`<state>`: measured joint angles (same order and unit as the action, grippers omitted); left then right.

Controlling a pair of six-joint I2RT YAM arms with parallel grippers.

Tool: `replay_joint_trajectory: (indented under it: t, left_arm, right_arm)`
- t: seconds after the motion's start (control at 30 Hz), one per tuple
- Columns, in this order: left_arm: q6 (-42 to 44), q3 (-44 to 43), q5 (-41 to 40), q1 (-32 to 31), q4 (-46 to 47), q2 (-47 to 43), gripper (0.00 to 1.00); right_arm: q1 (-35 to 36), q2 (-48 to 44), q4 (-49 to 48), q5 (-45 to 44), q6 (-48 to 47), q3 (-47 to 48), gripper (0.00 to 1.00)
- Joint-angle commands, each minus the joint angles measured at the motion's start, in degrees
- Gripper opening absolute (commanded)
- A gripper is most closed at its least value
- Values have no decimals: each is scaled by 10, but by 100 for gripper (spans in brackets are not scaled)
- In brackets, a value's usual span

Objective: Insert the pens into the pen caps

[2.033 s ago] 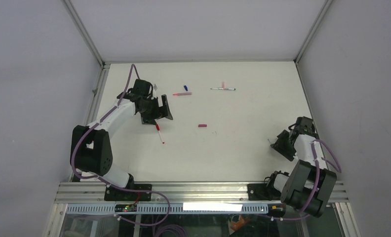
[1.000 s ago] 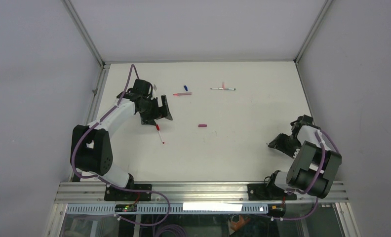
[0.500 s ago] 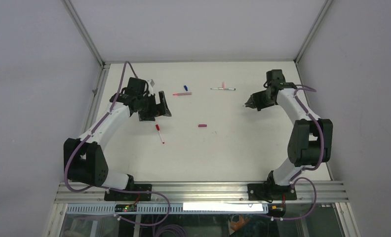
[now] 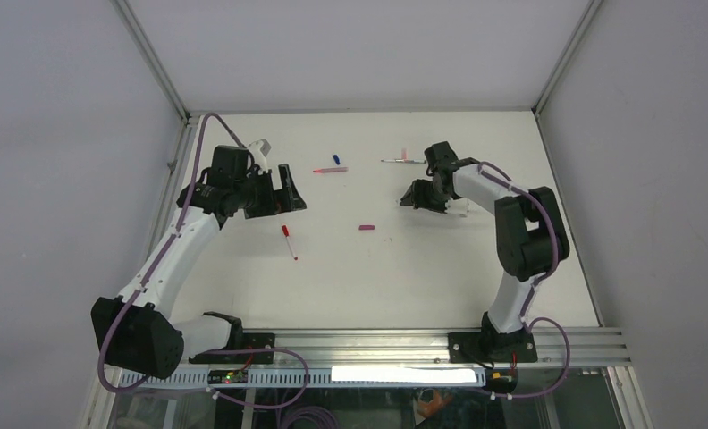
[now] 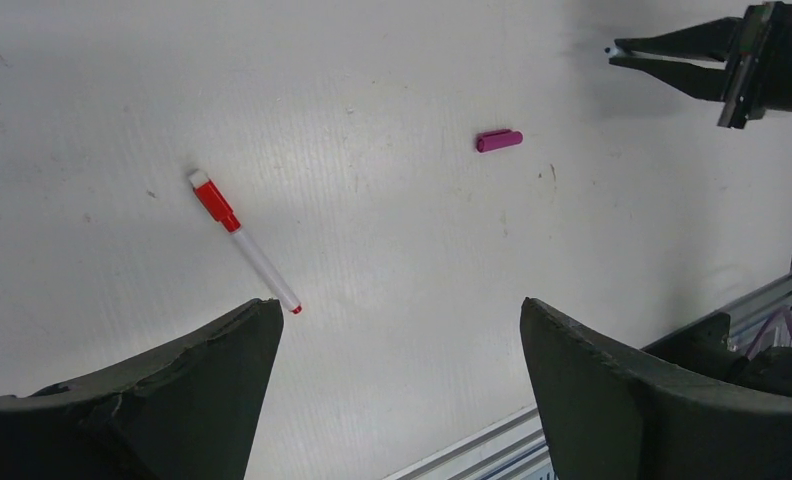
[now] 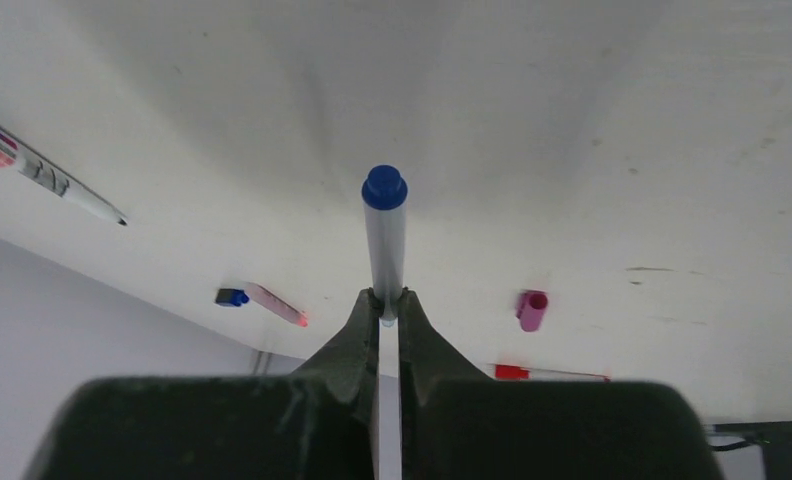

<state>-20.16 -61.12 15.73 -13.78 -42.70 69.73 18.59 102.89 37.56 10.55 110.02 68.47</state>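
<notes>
The pen's blue back end sticks out ahead of my right gripper, so next I put the pen down and grip its body (image 6: 385, 246) with the nib leading.
My right gripper (image 6: 383, 300) is shut on a thin whitish pen with a blue end (image 6: 384, 225) that sticks out forward past its fingertips. In the top view this gripper (image 4: 409, 200) hovers right of the table's middle, near the magenta cap (image 4: 366, 227). My left gripper (image 4: 283, 189) is open and empty near the red-ended pen (image 4: 289, 241), which shows ahead of its left finger (image 5: 202, 390) in the left wrist view. A blue cap (image 4: 336, 159) and a pink pen (image 4: 330, 169) lie at the back. Further right lies a white pen (image 4: 404, 161).
A small pink piece (image 4: 404, 153) lies against the white pen at the back. The magenta cap (image 5: 499, 141) lies on its side, open end toward the right gripper (image 5: 672, 60). Metal rails (image 4: 368, 344) border the table's near edge, and grey walls enclose the other sides.
The right arm has swung from the near right edge up along the right side, then left to the table's middle. The left gripper has drifted back and left, staying open.
</notes>
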Motion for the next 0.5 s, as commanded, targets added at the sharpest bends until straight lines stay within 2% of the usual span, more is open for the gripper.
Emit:
replay_joint_trajectory:
  t: [0.0, 0.4, 0.47]
  left_arm:
    - [27, -2, 36, 5, -9, -23, 92]
    - [69, -6, 42, 5, -37, -40, 92]
    - [72, -4, 40, 5, -40, -44, 92]
  right_arm:
    - [10, 35, -21, -8, 95, 32, 0]
    - [55, 92, -85, -11, 160, 18, 0]
    - [59, 92, -92, -15, 160, 18, 12]
